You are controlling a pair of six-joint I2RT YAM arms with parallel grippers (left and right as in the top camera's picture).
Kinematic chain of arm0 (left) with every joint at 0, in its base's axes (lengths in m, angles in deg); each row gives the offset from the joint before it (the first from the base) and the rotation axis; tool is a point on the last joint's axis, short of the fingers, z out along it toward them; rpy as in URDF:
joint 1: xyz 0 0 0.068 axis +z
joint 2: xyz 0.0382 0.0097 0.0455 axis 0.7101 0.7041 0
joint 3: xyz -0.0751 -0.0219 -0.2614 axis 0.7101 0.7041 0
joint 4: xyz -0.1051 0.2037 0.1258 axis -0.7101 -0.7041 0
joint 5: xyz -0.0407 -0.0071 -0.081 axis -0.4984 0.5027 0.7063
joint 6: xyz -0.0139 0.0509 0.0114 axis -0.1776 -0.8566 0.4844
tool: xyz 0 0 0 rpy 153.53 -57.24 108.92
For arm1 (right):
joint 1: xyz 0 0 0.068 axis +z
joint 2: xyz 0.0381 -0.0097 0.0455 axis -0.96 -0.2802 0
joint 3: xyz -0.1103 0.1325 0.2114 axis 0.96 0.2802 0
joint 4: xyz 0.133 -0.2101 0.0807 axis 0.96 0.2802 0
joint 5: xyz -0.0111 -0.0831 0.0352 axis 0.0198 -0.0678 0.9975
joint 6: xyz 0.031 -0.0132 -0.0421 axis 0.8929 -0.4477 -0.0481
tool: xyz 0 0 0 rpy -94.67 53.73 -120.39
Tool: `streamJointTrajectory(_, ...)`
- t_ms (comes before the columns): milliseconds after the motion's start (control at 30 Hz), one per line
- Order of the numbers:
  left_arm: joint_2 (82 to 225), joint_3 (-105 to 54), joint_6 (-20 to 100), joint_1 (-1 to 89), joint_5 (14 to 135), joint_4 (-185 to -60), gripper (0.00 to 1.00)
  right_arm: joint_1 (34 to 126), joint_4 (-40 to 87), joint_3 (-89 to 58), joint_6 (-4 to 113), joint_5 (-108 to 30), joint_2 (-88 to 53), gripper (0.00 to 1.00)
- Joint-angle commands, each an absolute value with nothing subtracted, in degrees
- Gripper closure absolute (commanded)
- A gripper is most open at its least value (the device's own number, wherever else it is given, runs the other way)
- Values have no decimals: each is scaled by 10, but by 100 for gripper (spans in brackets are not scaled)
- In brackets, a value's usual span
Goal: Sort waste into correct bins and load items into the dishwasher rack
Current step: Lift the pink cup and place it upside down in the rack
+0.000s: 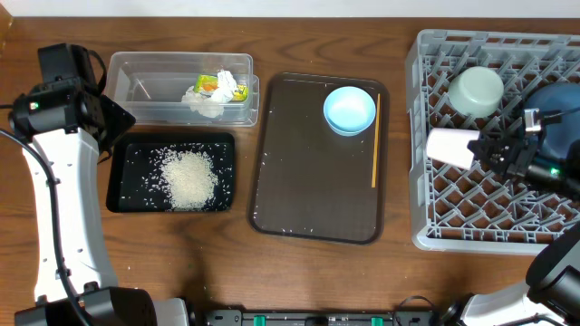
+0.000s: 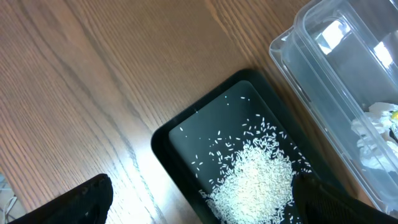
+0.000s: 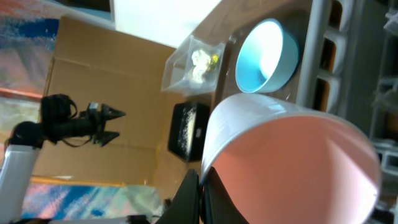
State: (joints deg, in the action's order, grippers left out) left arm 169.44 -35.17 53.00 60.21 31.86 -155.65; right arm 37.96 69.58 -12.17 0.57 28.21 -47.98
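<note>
Next, my right gripper should let go of the pink cup on the grey rack wires [image 1: 473, 171] in front of the mint-green bowl, but it's too early for that: the pink cup is still held on its side and needs to be turned upside down first.
The pink cup [image 1: 450, 147], white outside, is held sideways over the grey dishwasher rack [image 1: 422, 195]. My right gripper [image 1: 482, 145] is shut on its rim; the right wrist view shows the fingers [image 3: 202, 186] pinching the cup [image 3: 292, 162]. The mint-green bowl [image 1: 477, 91] and dark blue bowl [image 1: 560, 113] sit in the rack. The small light blue bowl [image 1: 350, 110] and orange stick [image 1: 375, 140] lie on the brown tray [image 1: 308, 199]. Rice [image 1: 188, 177] lies in the black tray [image 1: 122, 195]. Tissue and wrapper [image 1: 217, 91] are in the clear tub [image 1: 145, 81]. My left gripper [image 1: 113, 118] is open and empty above the black tray's left end.
In the left wrist view the open fingers [image 2: 205, 208] straddle the rice [image 2: 255, 180] in the black tray [image 2: 168, 143], with the clear tub [image 2: 329, 74] to the right. Bare wooden table lies to the left. A cardboard box stands beyond the table.
</note>
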Motion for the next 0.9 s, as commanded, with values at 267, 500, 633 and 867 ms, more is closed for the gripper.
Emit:
streamJointTrajectory(267, 1695, -353, 535, 604, 316, -1558, 6, 376, 498, -88, 231, 269, -473, 99)
streamJointTrajectory(500, 1695, -353, 535, 604, 316, -1558, 6, 378, 501, -87, 231, 257, -473, 99)
streamJointTrajectory(633, 1695, -353, 535, 604, 316, -1558, 6, 378, 502, -82, 231, 219, -473, 99)
streamJointTrajectory(867, 1695, -353, 535, 604, 316, -1558, 6, 377, 499, -79, 237, 202, -473, 99)
